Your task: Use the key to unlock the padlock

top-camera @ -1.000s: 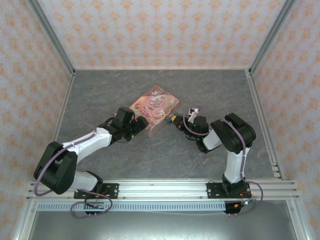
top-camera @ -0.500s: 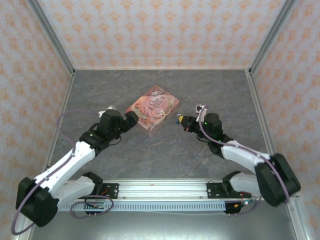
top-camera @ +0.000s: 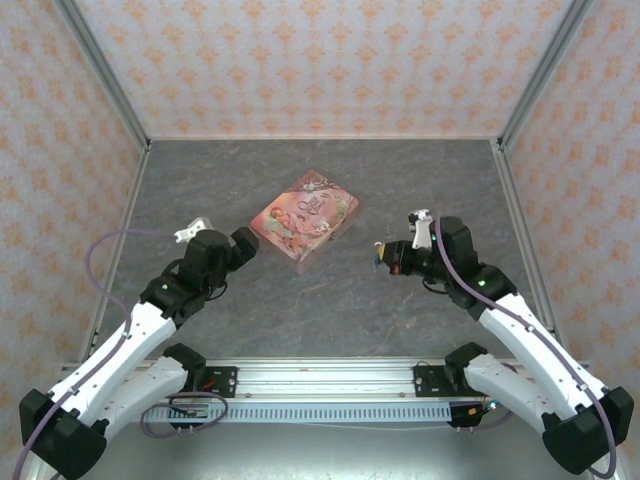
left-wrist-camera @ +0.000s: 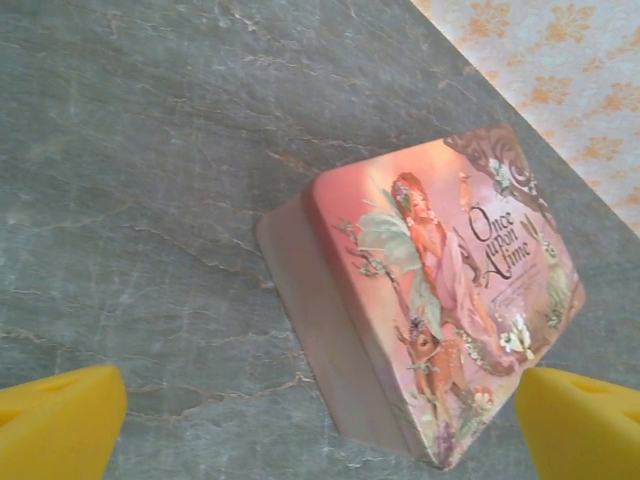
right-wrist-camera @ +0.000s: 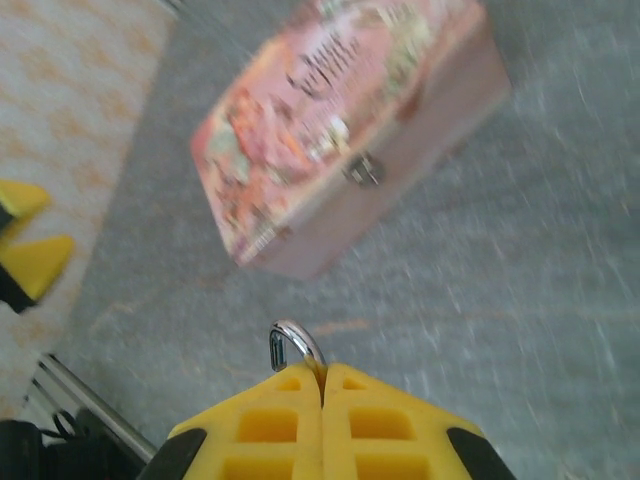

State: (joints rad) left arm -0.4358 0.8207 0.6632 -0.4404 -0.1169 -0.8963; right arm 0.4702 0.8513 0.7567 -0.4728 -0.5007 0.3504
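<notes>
My right gripper needs to set the padlock down and release it on the bare grey table (top-camera: 371, 304), in the space between the pink tin and the metal rail.
My right gripper (right-wrist-camera: 322, 378) is shut on the padlock (right-wrist-camera: 291, 346). Only its silver shackle pokes out above the yellow fingertips, and its body is hidden between the pads. From above, the right gripper (top-camera: 384, 257) hovers right of the pink tin with a small bluish bit of the padlock (top-camera: 379, 261) at its tip. The key is hidden. My left gripper (left-wrist-camera: 320, 430) stands open with nothing between its yellow fingers (left-wrist-camera: 60, 420), facing the tin's near-left corner. In the top view the left gripper (top-camera: 245, 244) is just left of the tin, apart from it.
The pink illustrated tin (top-camera: 304, 219) lies closed in the middle of the grey table, its small latch (right-wrist-camera: 364, 170) facing my right gripper. Patterned walls close off the back and sides. The metal rail (top-camera: 320, 378) runs along the near edge.
Both arms have drawn back from the tin. The right gripper carried the padlock away from the latch, to the right and nearer. The left gripper slid left and back off the tin's corner.
</notes>
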